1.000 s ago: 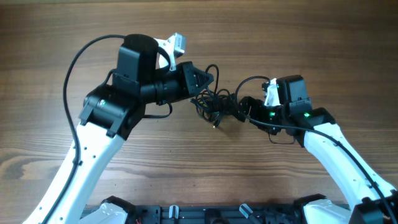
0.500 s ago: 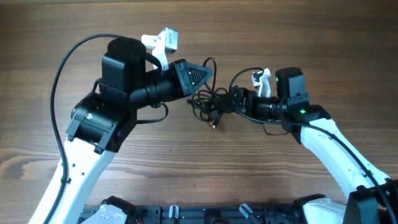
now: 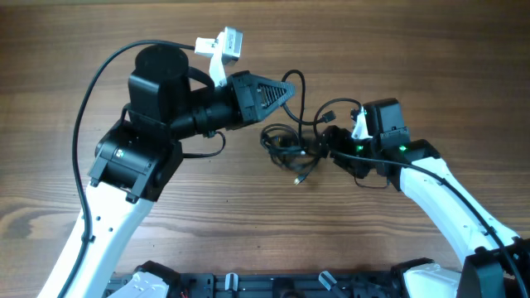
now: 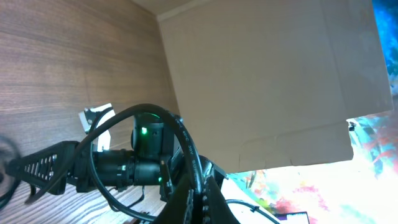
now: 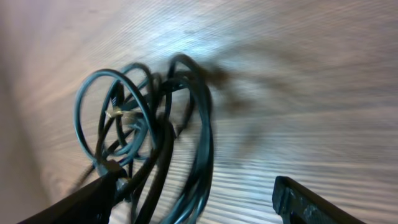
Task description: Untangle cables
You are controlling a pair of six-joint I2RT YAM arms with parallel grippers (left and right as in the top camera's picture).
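Note:
The robot's right gripper will close on the lower part [image 3: 301, 127] of the piece of black cable that the left gripper holds, just above the tangle.
A tangle of thin black cables [image 3: 288, 146] lies on the wooden table between my two arms, with a plug end [image 3: 299, 177] trailing toward the front. My left gripper [image 3: 289, 85] is shut on one black cable strand, which loops up from the tangle. In the left wrist view the fingers [image 4: 198, 198] pinch that strand [image 4: 124, 118]. My right gripper [image 3: 326, 142] sits at the right side of the tangle. In the right wrist view its fingers [image 5: 199, 199] are wide apart, with cable loops [image 5: 149, 130] lying between them.
The wooden table [image 3: 431, 58] runs all around the tangle. A black rail [image 3: 273, 285] lines the front edge. A cardboard panel [image 4: 261, 81] and a colourful sheet fill the background of the left wrist view.
My left gripper has moved up and to the right with its cable strand, pulling a loop out. My right gripper has drawn back slightly to the right. The tangle has spread toward the front.

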